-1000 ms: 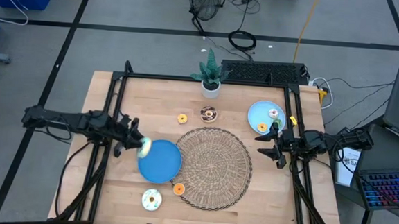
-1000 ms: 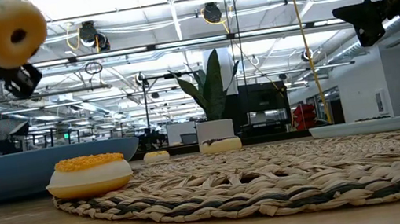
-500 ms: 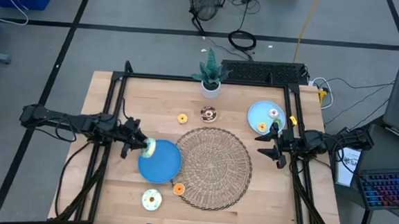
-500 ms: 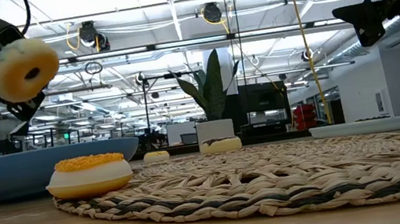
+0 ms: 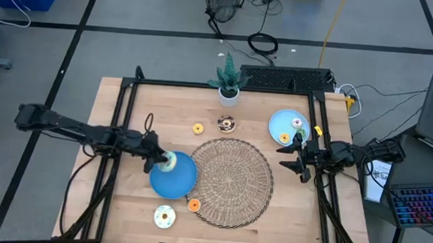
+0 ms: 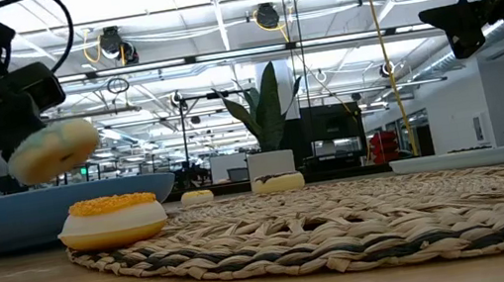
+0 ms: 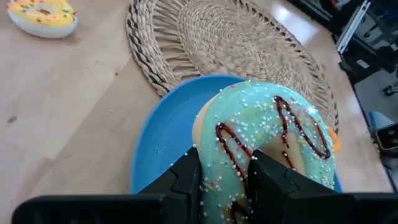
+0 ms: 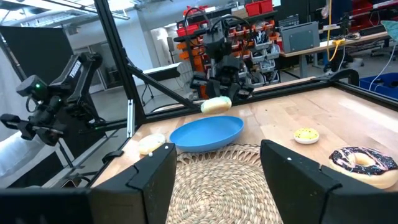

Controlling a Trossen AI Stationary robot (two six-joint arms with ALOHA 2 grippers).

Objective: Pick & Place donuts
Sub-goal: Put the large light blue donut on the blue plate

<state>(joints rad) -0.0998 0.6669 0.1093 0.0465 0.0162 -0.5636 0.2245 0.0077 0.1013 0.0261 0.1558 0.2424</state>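
Observation:
I need to use my left gripper to set the mint-iced donut down on the far half of the big blue plate (image 5: 174, 164) (image 7: 186, 154).
My left gripper (image 5: 159, 160) is shut on a mint-iced donut (image 7: 267, 134) with brown squiggles, low over the left part of the big blue plate (image 5: 177, 181). The donut also shows in the low view (image 6: 53, 151). My right gripper (image 5: 299, 154) hangs open and empty in the air at the right, by the small blue plate (image 5: 280, 124), which holds a pink donut (image 5: 297, 123) and an orange donut (image 5: 284, 138). On the table lie a yellow donut (image 5: 198, 128), a brown donut (image 5: 226, 123), an orange-topped donut (image 5: 194, 204) and a white donut (image 5: 165, 217). My left gripper pinches the near part of the donut's ring (image 7: 227, 165) between its two fingers (image 7: 186, 180). The fingers come from the table's left, slanting down. The donut is tilted, icing up, just above the blue plate's rim (image 6: 1, 203); whether it touches the plate I cannot tell.
A round woven wicker mat (image 5: 230, 181) lies mid-table, right of the big plate. A potted plant (image 5: 229, 83) stands at the far edge. A black frame (image 5: 128, 93) runs round the table's sides.
My left gripper has gone toward the table's right edge and down, from beside the big blue plate to over its left part. The mint donut has tipped from standing on edge to nearly flat, low over the plate. The gripper stays shut on it.

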